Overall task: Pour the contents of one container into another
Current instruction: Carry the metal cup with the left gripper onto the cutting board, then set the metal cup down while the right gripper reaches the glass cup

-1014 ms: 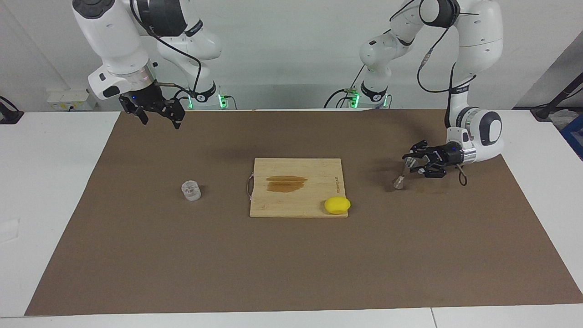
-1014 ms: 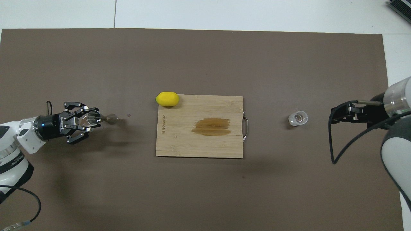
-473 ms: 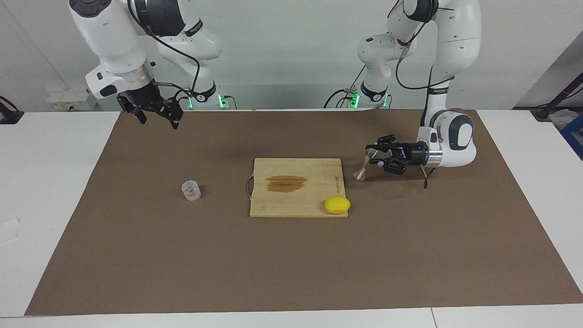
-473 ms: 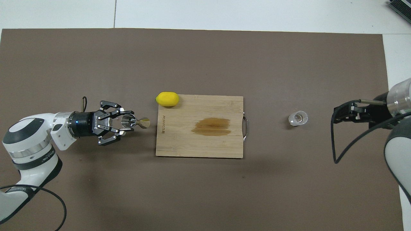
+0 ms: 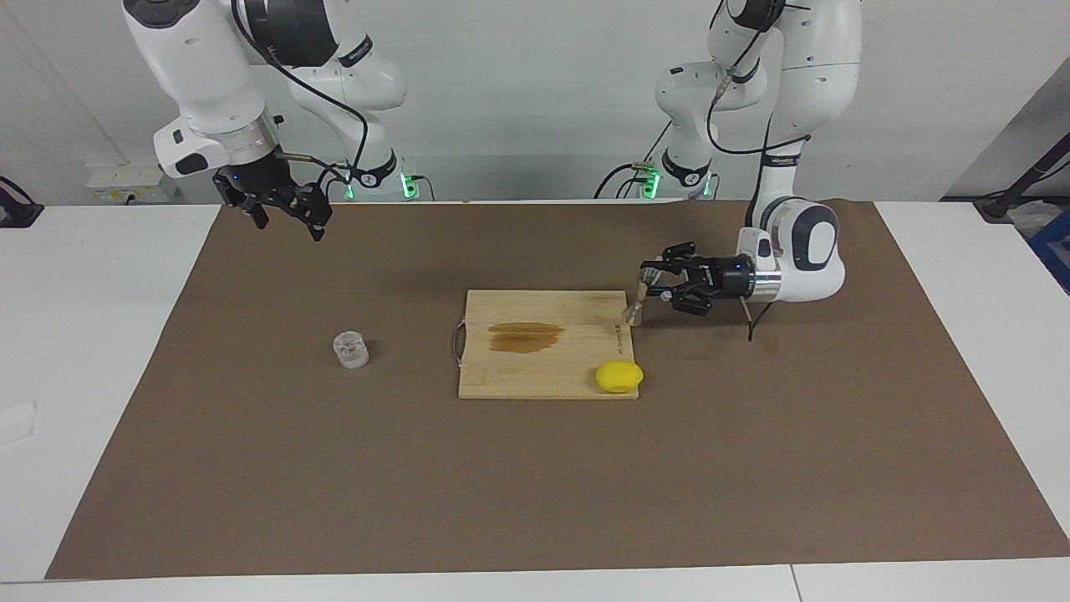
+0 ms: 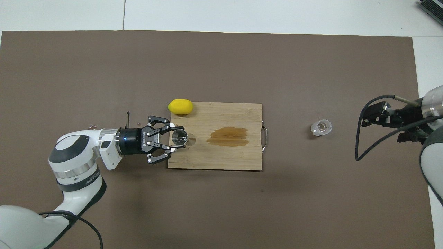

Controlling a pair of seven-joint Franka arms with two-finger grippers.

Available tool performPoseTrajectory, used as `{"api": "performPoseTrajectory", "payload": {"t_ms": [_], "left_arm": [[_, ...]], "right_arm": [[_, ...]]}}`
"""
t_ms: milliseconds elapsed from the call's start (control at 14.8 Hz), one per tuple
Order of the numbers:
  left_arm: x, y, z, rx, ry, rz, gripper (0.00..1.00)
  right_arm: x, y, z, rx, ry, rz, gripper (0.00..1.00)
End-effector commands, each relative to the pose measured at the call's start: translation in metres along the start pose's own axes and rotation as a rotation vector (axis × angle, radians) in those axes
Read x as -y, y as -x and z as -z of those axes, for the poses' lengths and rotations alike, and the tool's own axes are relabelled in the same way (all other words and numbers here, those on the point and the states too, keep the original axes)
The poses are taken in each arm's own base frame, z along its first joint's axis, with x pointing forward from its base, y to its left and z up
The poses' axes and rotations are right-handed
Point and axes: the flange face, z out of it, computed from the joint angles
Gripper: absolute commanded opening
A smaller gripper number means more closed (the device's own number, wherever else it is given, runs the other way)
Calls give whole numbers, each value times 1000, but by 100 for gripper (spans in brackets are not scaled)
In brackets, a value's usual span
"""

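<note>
I should use my left gripper to let go of the metal jigger on the brown wet stain of the wooden cutting board (image 6: 232, 135).
The clear glass cup (image 5: 351, 349) (image 6: 321, 127) stands upright on the brown mat, toward the right arm's end of the table. The metal jigger (image 5: 637, 311) (image 6: 180, 137) hangs tilted over the wooden cutting board's edge at the left arm's end. My left gripper (image 5: 648, 288) (image 6: 176, 138) is shut on the jigger's upper cone and reaches in level from the side. High over the mat, toward the right arm's end, my right gripper (image 5: 288, 219) hangs open and holds nothing, well away from the cup.
The cutting board (image 5: 543, 372) (image 6: 221, 157) lies mid-table with a brown wet stain (image 5: 525, 337) on it. A yellow lemon (image 5: 619, 376) (image 6: 180, 106) rests at the board's corner farthest from the robots, close below the jigger's path.
My left gripper has carried the jigger from the open mat toward the middle, and it is now over the board's edge. The right gripper stayed almost still. The cup has not moved.
</note>
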Motion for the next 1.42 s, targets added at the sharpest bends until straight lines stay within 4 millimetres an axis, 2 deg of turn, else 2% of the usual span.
{"api": "performPoseTrajectory", "payload": {"t_ms": [0,135,203,406,473,608,811,946,1082,1149,1217,1285,1352], "left_arm": [[-11,4,-37,21,-96,34,34],[-13,8,-71,16,-186,55,35],[-12,15,-80,30,-222,70,35],[-8,10,-101,36,-288,28,35],[-7,17,-107,56,-311,-5,35],[-17,21,-121,54,-314,-14,35],[-28,39,-125,83,-320,-20,38],[-30,51,-124,90,-324,-4,39],[-34,54,-128,95,-314,-2,42],[-33,53,-128,92,-313,-3,49],[-33,54,-127,92,-314,-1,81],[-33,55,-125,93,-317,2,100],[-31,55,-123,91,-322,2,100]], "right_arm": [[-6,-19,-25,74,-53,-175,97],[-17,-38,-35,124,-125,-362,96],[-16,-45,-44,155,-141,-442,96],[-15,-71,-91,282,-167,-594,96],[-15,-81,-104,314,-194,-665,96],[-17,-96,-131,370,-219,-734,96],[-36,-98,-174,436,-278,-835,96],[-48,-99,-192,458,-308,-857,96],[-52,-96,-208,467,-311,-872,96],[-56,-98,-214,488,-335,-889,96],[-57,-99,-224,501,-338,-881,96],[-59,-101,-234,512,-335,-875,96],[-65,-106,-249,522,-339,-860,96]]}}
